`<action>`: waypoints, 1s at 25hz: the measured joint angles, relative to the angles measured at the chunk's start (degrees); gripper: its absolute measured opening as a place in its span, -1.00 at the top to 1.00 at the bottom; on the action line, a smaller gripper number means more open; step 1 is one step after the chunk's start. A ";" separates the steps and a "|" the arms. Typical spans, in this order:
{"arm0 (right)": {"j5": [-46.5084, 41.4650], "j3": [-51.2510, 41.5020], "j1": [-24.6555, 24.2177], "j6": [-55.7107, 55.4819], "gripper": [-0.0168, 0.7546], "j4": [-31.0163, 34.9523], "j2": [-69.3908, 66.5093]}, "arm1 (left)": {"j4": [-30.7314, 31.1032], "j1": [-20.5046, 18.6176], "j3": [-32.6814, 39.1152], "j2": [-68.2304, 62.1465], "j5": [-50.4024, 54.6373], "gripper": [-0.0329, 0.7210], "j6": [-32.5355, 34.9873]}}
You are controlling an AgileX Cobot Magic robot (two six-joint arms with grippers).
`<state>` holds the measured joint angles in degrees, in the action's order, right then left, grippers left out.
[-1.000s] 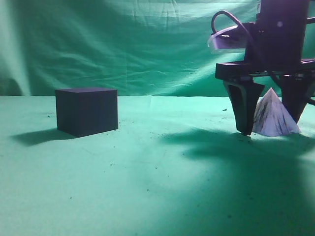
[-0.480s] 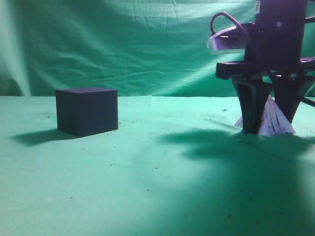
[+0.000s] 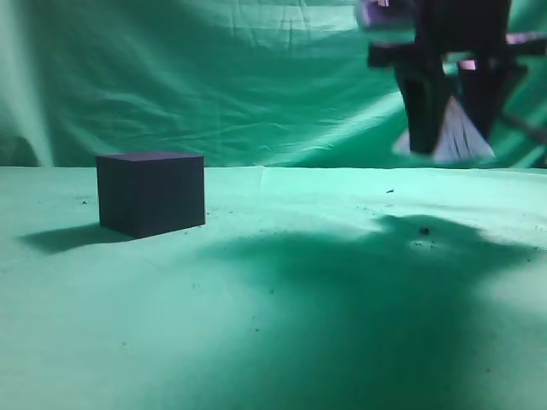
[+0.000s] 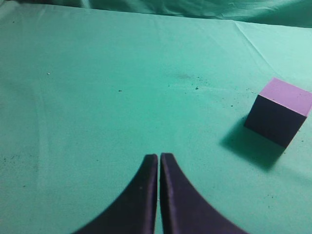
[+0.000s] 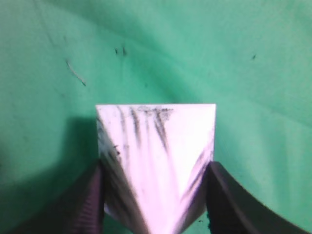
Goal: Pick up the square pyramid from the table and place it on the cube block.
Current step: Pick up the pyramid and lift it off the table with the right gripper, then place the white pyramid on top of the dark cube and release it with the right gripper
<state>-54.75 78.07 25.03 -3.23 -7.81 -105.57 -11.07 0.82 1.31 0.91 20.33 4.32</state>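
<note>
My right gripper will release the square pyramid squarely on the flat top side of the dark navy cube block [image 3: 149, 157].
The pale square pyramid [image 3: 457, 137] with dark streaks hangs in the air at the upper right of the exterior view, held between the fingers of my right gripper [image 3: 449, 145], well above the green table [image 3: 282, 290]. In the right wrist view the pyramid [image 5: 156, 161] fills the gap between both dark fingers, and my right gripper [image 5: 156, 195] is shut on it. The dark navy cube block [image 3: 151, 192] stands on the table at the left. It also shows in the left wrist view [image 4: 279, 112], far right of my left gripper [image 4: 159, 158], which is shut and empty above bare cloth.
A green cloth backdrop [image 3: 214, 77] hangs behind the table. The arm's wide shadow [image 3: 367, 282] lies across the middle and right of the cloth. Small dark specks [image 3: 423, 231] lie scattered on the cloth where the pyramid stood.
My right gripper closed on the pyramid and lifted it straight up off the table. The cube and the left gripper have not moved.
</note>
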 joint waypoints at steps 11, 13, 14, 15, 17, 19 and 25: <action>-15.66 21.69 13.46 0.88 -0.04 -0.13 1.06 | 0.00 0.00 0.00 0.00 0.00 0.91 0.00; -15.93 24.95 18.12 0.88 -0.04 0.02 -0.83 | 0.00 0.00 0.00 0.00 0.00 0.91 0.00; -16.08 26.28 20.13 0.92 -0.04 0.11 -2.40 | 0.00 0.00 0.00 0.00 0.00 0.91 0.00; -16.21 27.85 21.63 1.01 -0.04 0.15 -3.95 | 0.00 0.00 0.00 0.00 0.00 0.91 0.00; -16.46 31.06 24.46 1.16 -0.04 0.37 -7.99 | 0.00 0.00 0.00 0.00 0.00 0.91 0.00; -16.47 33.96 25.90 1.16 -0.04 0.60 -11.72 | 0.00 0.00 0.00 0.00 0.00 0.91 0.00; -16.23 39.97 26.27 1.21 -0.04 1.45 -19.92 | 0.00 0.00 0.00 0.00 0.00 0.91 0.00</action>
<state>-70.98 118.04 51.30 -2.02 -6.36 -125.50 -11.07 0.82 1.31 0.91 20.33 4.32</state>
